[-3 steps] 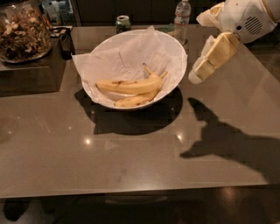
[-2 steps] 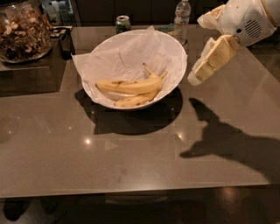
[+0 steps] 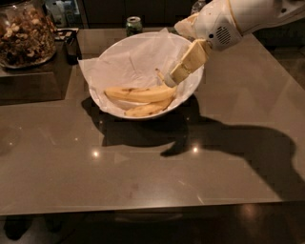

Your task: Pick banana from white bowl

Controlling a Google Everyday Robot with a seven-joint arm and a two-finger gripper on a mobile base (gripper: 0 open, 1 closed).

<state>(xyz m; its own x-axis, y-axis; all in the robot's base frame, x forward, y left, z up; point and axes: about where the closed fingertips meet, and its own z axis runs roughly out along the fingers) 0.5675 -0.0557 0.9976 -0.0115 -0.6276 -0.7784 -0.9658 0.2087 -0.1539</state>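
Observation:
Next, I need to close on the long banana's middle [image 3: 146,94], behind the smaller banana in the white bowl.
The white bowl [image 3: 192,94], lined with crumpled white paper, stands on the dark table toward the back. The banana [image 3: 140,94], long, yellow and smudged with brown, lies across the bowl with its stem end to the right. A smaller, slimmer banana [image 3: 144,110] lies just in front of it. My gripper [image 3: 171,78] reaches out above the bowl from the upper right. Its tip is above the stem end of the banana, not touching it. The white arm [image 3: 238,16] runs off the top right.
A glass jar of nuts [image 3: 21,33] stands at the back left on a dark raised block [image 3: 28,83]. A green can [image 3: 134,25] and a clear bottle [image 3: 198,5] stand behind the bowl. The table's front edge [image 3: 143,206] runs across the bottom.
My gripper has moved left from beside the bowl's right rim to above the bowl, over the banana's stem end. The bananas and bowl have not moved.

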